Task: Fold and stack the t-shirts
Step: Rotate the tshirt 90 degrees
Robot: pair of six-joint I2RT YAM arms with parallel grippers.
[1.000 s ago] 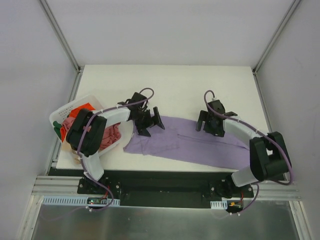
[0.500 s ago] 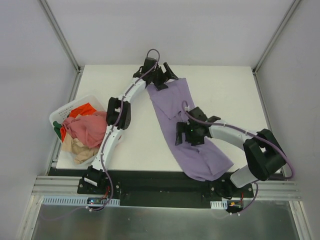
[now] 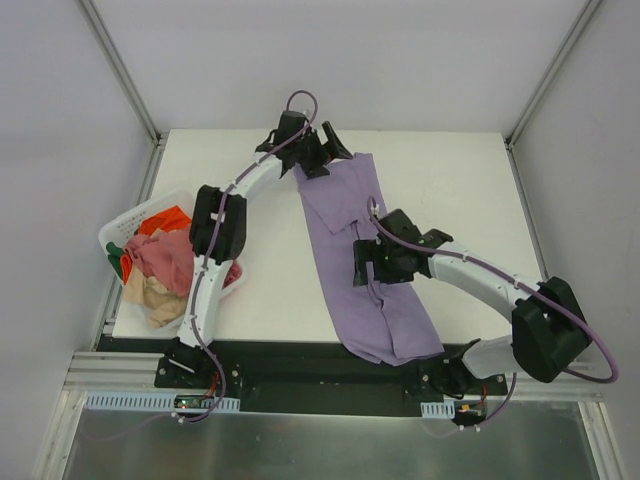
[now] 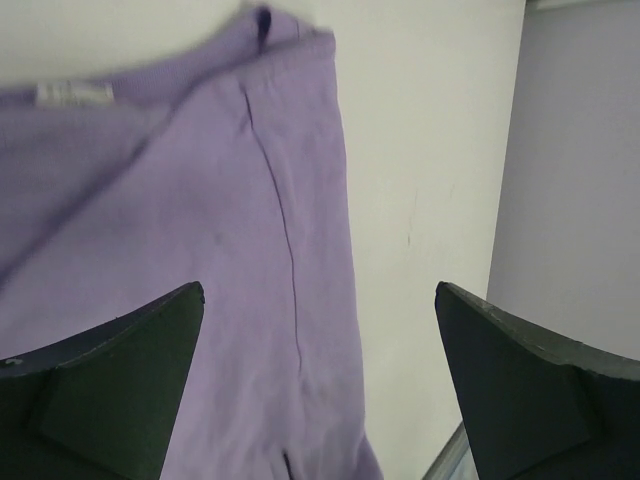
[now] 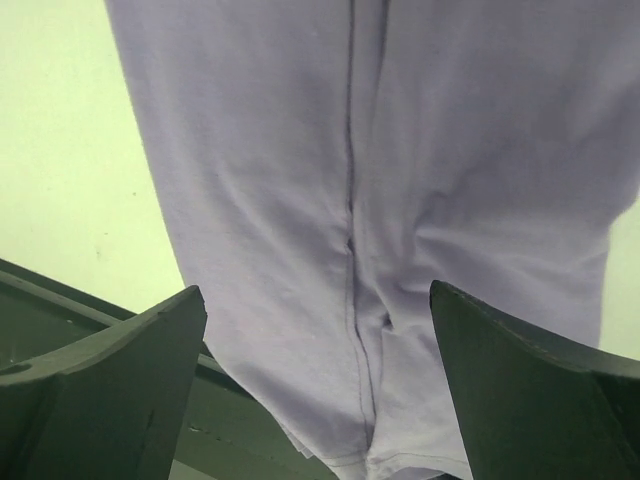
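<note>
The hem corner (image 3: pixel 438 349) of the lavender t-shirt at the near table edge, on my right gripper's own side, is next for that gripper to go to and close on.
A lavender t-shirt (image 3: pixel 345 215) lies stretched in a long strip from the table's far middle to the near edge, where its hem hangs just over. My left gripper (image 3: pixel 330 155) hovers open over the shirt's far end, and the left wrist view shows the cloth (image 4: pixel 230 200) under the wide-apart jaws of that gripper (image 4: pixel 320 290). My right gripper (image 3: pixel 368 268) is open above the shirt's middle. In the right wrist view a seam of the shirt (image 5: pixel 300 150) runs between the spread jaws of the gripper (image 5: pixel 318 292). Neither gripper holds anything.
A white laundry basket (image 3: pixel 128 218) stands at the table's left edge. It holds a salmon pink shirt (image 3: pixel 165 255), an orange-red one (image 3: pixel 165 218) and a beige one (image 3: pixel 150 295). A dark rail (image 5: pixel 90 330) runs below the near table edge.
The lavender shirt went from lying crosswise along the near edge to lengthwise, far to near. My left arm swung from beside the basket to the far edge. My right gripper moved a little to the left and up, staying over the shirt.
</note>
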